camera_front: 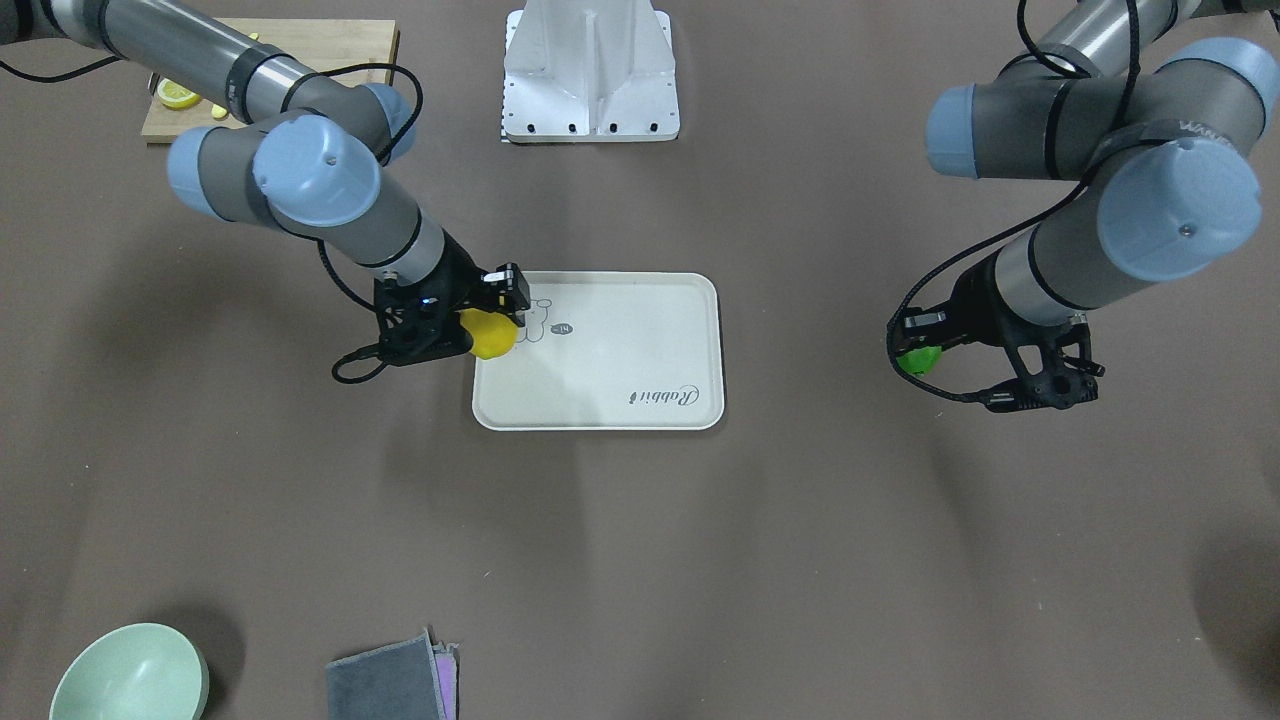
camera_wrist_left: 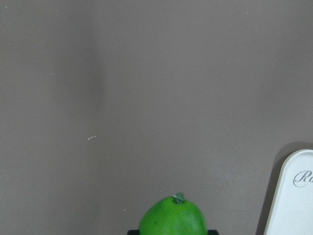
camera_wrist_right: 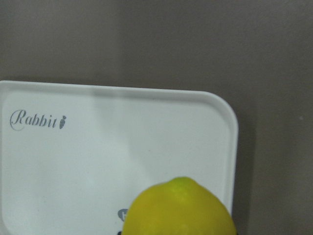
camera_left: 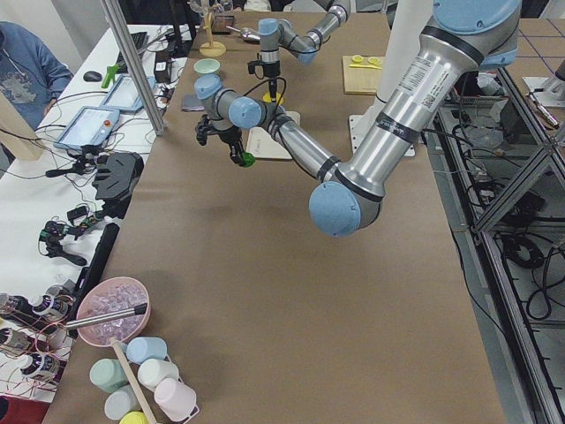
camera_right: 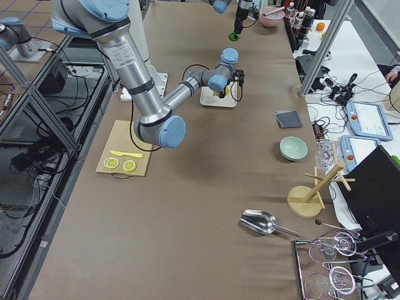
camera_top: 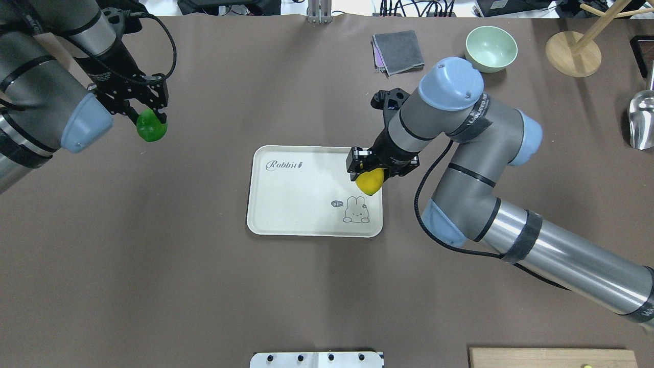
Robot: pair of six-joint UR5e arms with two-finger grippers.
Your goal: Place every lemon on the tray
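I should use my left gripper to set the green lemon down on the off-white tray [camera_front: 663, 349] beside the Rabbit lettering.
My right gripper [camera_top: 369, 173] is shut on the yellow lemon [camera_top: 370, 181] and holds it above the right edge of the off-white tray [camera_top: 296, 204], by the rabbit drawing. The yellow lemon also shows in the front view [camera_front: 490, 335] and the right wrist view [camera_wrist_right: 178, 208], with the tray [camera_wrist_right: 98, 161] below it. My left gripper [camera_top: 148, 120] is shut on the green lemon [camera_top: 151, 128] and holds it above the brown table, well left of the tray. The green lemon shows in the front view [camera_front: 919, 359] and the left wrist view [camera_wrist_left: 173, 218], where the tray's corner [camera_wrist_left: 293, 196] is at the right.
A folded grey cloth [camera_top: 398, 51] and a pale green bowl [camera_top: 490, 47] lie at the far side. A wooden stand [camera_top: 572, 51] and a metal scoop [camera_top: 641, 120] are at the far right. A wooden cutting board with lemon slices [camera_front: 180, 95] sits by the right arm's base.
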